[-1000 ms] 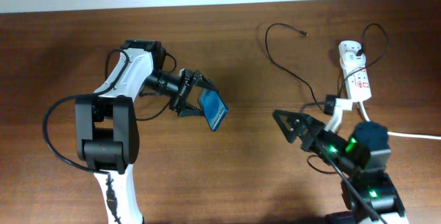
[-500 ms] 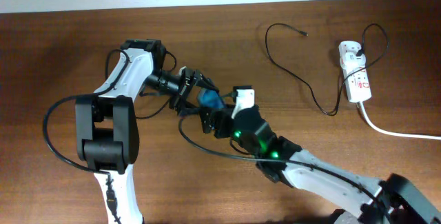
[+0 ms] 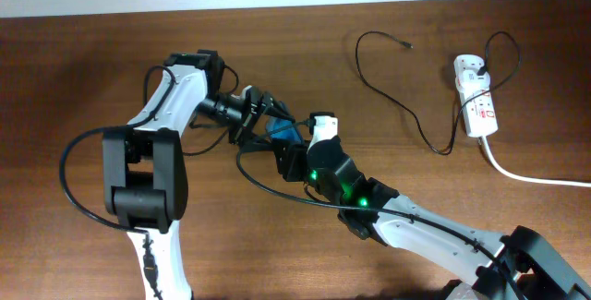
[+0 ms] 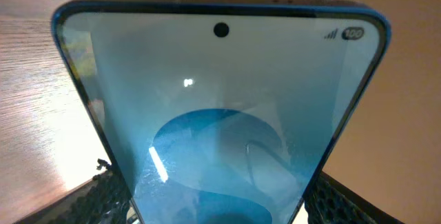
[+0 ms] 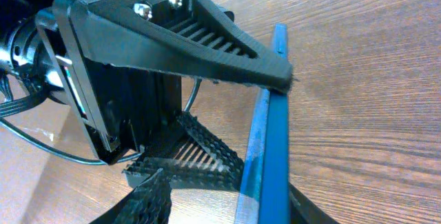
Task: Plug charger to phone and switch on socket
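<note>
Next, my left gripper takes the phone's long side [image 4: 90, 110] while my right gripper holds the phone, because my left gripper covers the phone's lower end, where the charger goes.
The phone [image 4: 220, 120], its screen bright blue, fills the left wrist view. My left gripper [image 3: 263, 126] is shut on its lower edges and holds it off the table. From the overhead the phone [image 3: 280, 133] is mostly covered by my right gripper [image 3: 288, 155], which has reached across to it. In the right wrist view the phone [image 5: 270, 141] stands edge-on between the right fingers. One finger [image 5: 146, 200] is still apart from it, so that gripper [image 5: 227, 200] is open. The charger [image 3: 404, 106] lies loose at the back right with its plug tip [image 3: 407, 44] free. The socket [image 3: 476, 106] lies at the far right.
A thick white cord [image 3: 531, 177] runs from the socket off the right edge. The right arm [image 3: 416, 226] stretches diagonally across the front of the table. The left arm's base [image 3: 143, 189] stands at the left, with a looping black cable [image 3: 66, 166] beside it.
The right arm swung from the right side across the table to the phone, and its jaws have narrowed around it. The left gripper kept hold of the phone and barely moved.
</note>
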{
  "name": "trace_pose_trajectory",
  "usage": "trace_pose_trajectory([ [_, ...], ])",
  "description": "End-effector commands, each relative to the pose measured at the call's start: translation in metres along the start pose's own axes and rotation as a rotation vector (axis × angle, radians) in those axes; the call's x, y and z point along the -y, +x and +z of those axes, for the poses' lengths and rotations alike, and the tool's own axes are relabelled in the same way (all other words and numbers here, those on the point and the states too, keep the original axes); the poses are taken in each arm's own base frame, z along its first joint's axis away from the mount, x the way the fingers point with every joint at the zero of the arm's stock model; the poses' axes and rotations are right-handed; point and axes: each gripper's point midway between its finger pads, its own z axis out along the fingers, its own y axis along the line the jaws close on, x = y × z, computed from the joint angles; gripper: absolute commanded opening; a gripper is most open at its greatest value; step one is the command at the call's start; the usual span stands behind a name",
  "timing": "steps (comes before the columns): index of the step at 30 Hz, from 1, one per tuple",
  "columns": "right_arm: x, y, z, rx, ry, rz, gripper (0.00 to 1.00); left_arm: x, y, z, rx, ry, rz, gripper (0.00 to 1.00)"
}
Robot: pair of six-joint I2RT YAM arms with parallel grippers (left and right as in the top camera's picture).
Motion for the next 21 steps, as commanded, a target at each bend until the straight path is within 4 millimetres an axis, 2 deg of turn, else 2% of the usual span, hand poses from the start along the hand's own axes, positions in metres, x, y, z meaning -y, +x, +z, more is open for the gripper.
trace_pose_trajectory([
  [1,-0.006,0.0,0.004,-0.005,-0.012,0.005,0.43,0.011,0.009,0.014,-0.033,0.002,0.037,0.63],
  [3,-0.003,0.003,0.004,-0.018,0.002,0.004,0.32,0.008,0.008,0.017,-0.027,-0.025,0.045,0.63],
  [8,0.004,0.009,0.003,-0.042,0.031,0.049,0.15,0.008,0.008,0.017,-0.027,-0.025,0.045,0.65],
  [10,0.005,0.007,0.004,-0.034,0.038,0.048,0.12,0.008,0.008,0.017,-0.027,-0.025,0.045,0.8],
  [12,0.009,0.003,0.003,-0.011,0.056,0.046,0.11,0.008,0.004,0.014,-0.016,-0.019,0.055,0.99],
  [13,0.015,-0.003,0.003,-0.001,0.067,0.057,0.07,0.008,-0.003,0.006,0.007,-0.003,0.058,0.99],
  [14,0.02,-0.008,0.003,0.003,0.073,0.066,0.04,0.009,-0.009,-0.006,0.033,0.015,0.062,0.99],
  [16,0.028,-0.022,-0.001,0.021,0.081,0.088,0.04,0.022,-0.017,-0.048,0.099,0.072,0.134,0.99],
  [18,0.045,-0.037,-0.013,0.037,0.13,0.117,0.04,0.046,0.001,-0.115,0.195,0.102,0.32,0.99],
  [19,0.055,-0.043,-0.025,0.016,0.151,0.14,0.04,0.06,0.02,-0.155,0.286,0.081,0.449,0.99],
  [20,0.058,-0.046,-0.032,0.005,0.152,0.153,0.04,0.058,0.033,-0.186,0.386,-0.01,0.488,0.99],
  [21,0.061,-0.051,-0.042,0.01,0.165,0.162,0.04,0.048,0.053,-0.221,0.522,-0.157,0.506,0.99],
])
